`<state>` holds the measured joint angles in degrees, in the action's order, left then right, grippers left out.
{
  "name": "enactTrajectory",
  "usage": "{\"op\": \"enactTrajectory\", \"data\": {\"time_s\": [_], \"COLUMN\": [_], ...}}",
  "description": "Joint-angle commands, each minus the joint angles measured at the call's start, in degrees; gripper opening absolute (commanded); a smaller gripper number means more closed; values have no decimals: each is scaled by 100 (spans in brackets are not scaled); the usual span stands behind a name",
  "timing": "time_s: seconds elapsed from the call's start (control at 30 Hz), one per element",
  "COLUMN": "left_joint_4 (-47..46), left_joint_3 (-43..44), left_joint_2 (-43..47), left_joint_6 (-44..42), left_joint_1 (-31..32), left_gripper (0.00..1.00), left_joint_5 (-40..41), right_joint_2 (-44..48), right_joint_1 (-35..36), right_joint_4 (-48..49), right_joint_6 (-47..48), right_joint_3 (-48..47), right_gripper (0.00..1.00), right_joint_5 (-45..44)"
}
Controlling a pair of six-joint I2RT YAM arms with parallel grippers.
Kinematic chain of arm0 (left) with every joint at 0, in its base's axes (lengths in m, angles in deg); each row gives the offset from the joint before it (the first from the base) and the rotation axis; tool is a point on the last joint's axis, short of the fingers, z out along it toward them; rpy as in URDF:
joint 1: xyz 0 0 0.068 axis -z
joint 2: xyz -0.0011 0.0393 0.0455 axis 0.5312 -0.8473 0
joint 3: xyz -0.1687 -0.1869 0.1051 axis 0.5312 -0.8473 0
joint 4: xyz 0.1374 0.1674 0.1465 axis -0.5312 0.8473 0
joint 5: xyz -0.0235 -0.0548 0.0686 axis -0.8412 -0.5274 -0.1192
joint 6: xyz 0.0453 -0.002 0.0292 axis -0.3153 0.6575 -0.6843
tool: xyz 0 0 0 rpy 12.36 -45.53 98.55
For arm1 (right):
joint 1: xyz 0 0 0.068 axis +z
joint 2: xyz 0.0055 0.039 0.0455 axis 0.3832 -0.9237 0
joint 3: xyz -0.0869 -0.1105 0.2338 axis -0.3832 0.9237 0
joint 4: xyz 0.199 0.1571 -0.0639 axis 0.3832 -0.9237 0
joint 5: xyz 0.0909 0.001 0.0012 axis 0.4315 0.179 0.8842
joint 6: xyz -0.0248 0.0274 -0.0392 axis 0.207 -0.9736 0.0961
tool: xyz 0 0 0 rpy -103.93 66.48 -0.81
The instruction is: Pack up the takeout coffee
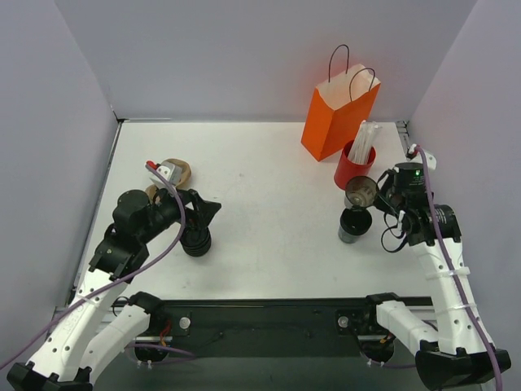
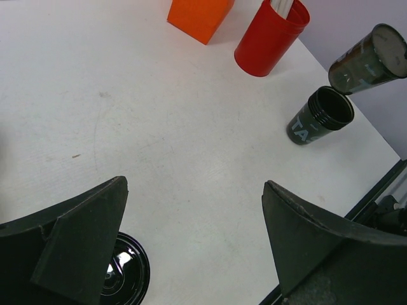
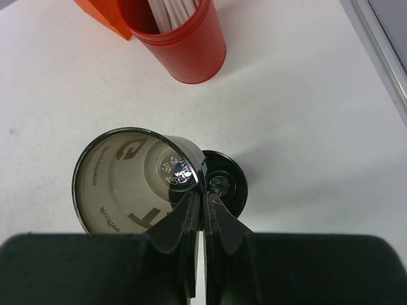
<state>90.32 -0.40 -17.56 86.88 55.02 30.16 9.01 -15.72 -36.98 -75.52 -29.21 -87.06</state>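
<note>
The robot's left gripper will next move to the low black round stack and close on the top lid's rim (image 1: 209, 235) (image 2: 147, 262), on the side that faces the dark cups.
My right gripper (image 1: 376, 198) (image 3: 202, 194) is shut on the rim wall of a takeout coffee cup (image 1: 361, 192) (image 2: 370, 58) (image 3: 127, 178). The dark cup hangs tilted in the air with its open mouth facing the right wrist camera. Just below it a second dark cup (image 1: 352, 224) (image 2: 320, 115) (image 3: 224, 184) stands upright on the table. The orange paper bag (image 1: 339, 114) (image 2: 198, 13) stands open at the back right. My left gripper (image 1: 203, 213) (image 2: 194, 184) hangs open on the left, with nothing between its fingers.
A red cup of white straws (image 1: 355, 163) (image 2: 270, 37) (image 3: 181, 38) stands between the bag and the dark cups. A low black round stack (image 1: 197, 241) (image 2: 124, 273) sits under my left gripper. A brown object (image 1: 175, 171) lies behind the left arm. Walls enclose the table.
</note>
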Motion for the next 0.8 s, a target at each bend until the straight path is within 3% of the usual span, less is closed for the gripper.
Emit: {"op": "enactTrajectory", "data": {"time_s": [0.0, 0.23, 0.47, 0.77], "left_joint_4": [-99, 191, 587, 1325], "left_joint_3": [29, 73, 214, 91], "left_joint_2": [129, 120, -38, 76], "left_joint_6": [-119, -145, -137, -145], "left_joint_1": [26, 35, 167, 290], "left_gripper": [96, 95, 94, 93], "left_joint_5": [423, 1178, 1917, 1926], "right_joint_2": [-178, -1136, -2656, -3852], "right_joint_1": [223, 1566, 2604, 3002], "right_joint_4": [80, 756, 1898, 2514], "right_joint_6": [-161, -635, -1022, -1102], "right_joint_3": [-386, -632, -509, -571], "right_gripper": [0, 0, 0, 0], "right_joint_5": [443, 295, 278, 102]}}
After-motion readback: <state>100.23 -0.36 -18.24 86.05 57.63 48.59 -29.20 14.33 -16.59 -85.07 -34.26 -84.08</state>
